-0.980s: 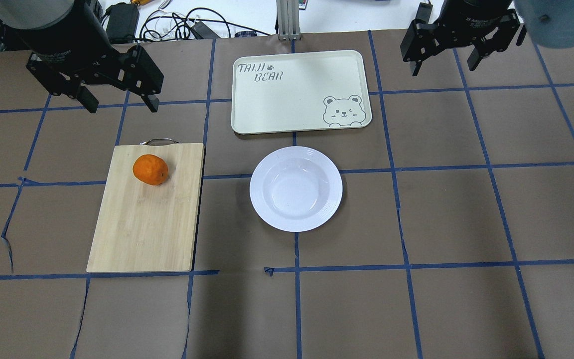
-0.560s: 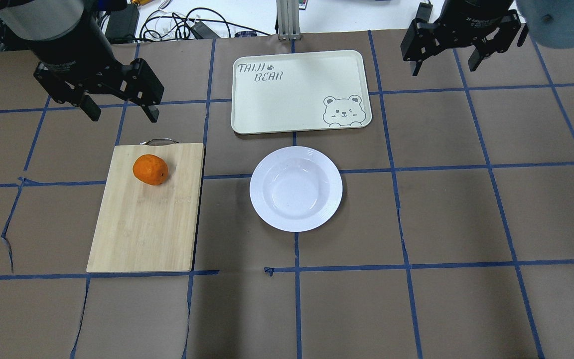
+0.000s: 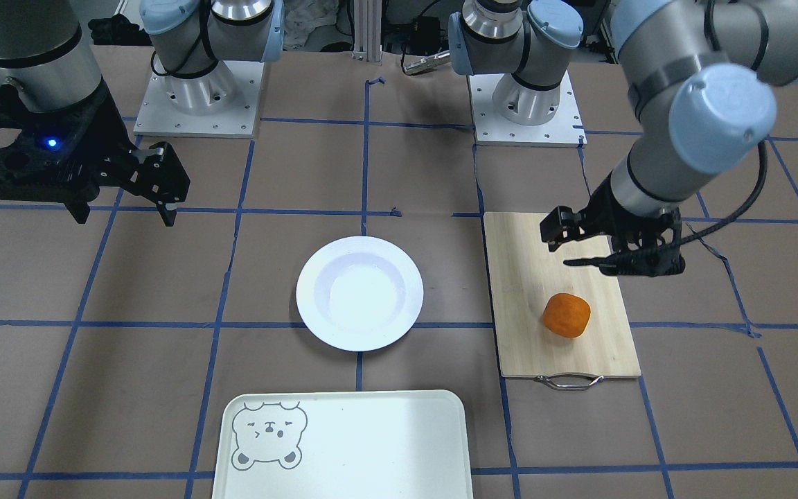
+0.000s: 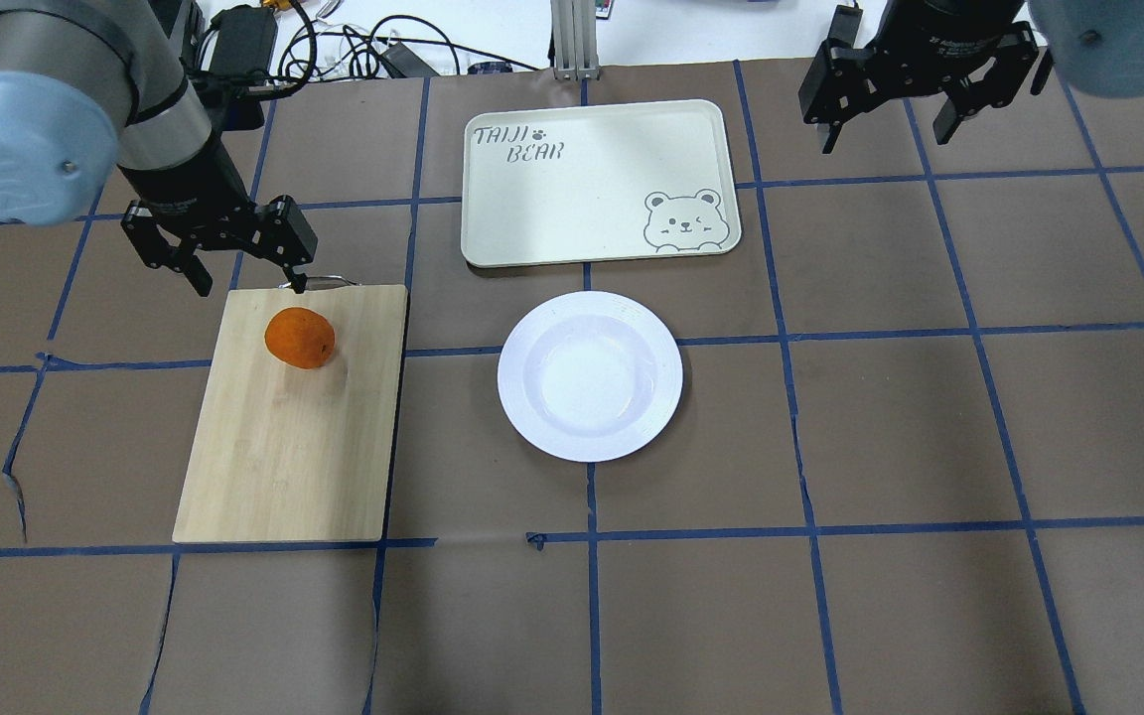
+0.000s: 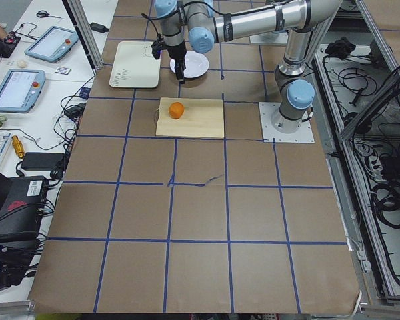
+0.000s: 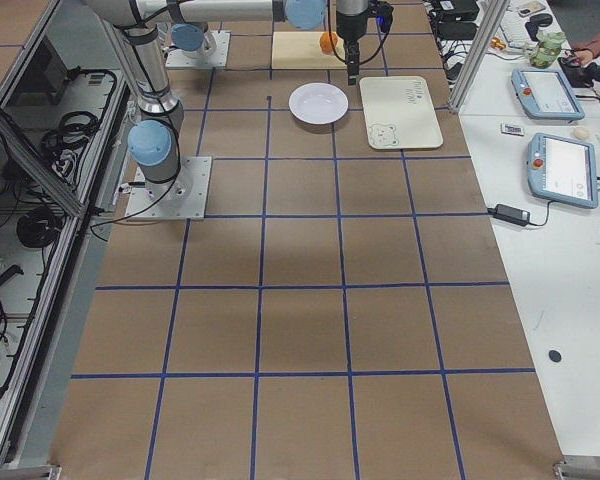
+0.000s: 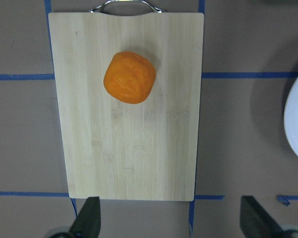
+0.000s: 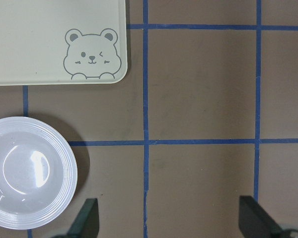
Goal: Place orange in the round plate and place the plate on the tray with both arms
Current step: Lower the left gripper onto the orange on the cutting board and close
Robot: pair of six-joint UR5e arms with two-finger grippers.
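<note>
Next, I move my left gripper down to the orange near the cutting board's metal handle and close it around the orange's middle [image 3: 566, 315] [image 7: 129, 78].
The orange [image 4: 300, 338] [image 3: 566, 315] [image 7: 129, 77] lies on a bamboo cutting board, near its handle end. My left gripper [image 4: 251, 286] [image 3: 614, 251] [image 7: 171, 223] hangs open above the board, with nothing between its fingers. The white round plate [image 4: 590, 375] [image 3: 359, 292] [image 8: 27, 173] sits mid-table with nothing in it. The cream tray [image 4: 597, 182] [image 3: 343, 443] [image 8: 49, 39] with its bear face lies just beyond the plate, nothing on it. My right gripper [image 4: 885, 124] [image 3: 125, 211] [image 8: 169, 223] hovers open, off to the right of the tray.
The cutting board [image 4: 294, 447] [image 3: 530, 291] has a metal handle [image 4: 319, 282] pointing toward the far edge. Cables [image 4: 354, 50] lie past the table's far edge. Both arm bases [image 3: 194, 97] stand at the robot's side. Tablets [image 6: 560, 165] rest on a side bench.
My left gripper has moved toward the cutting board and come lower, now over its handle end near the orange. The right gripper, orange, plate and tray have not moved.
</note>
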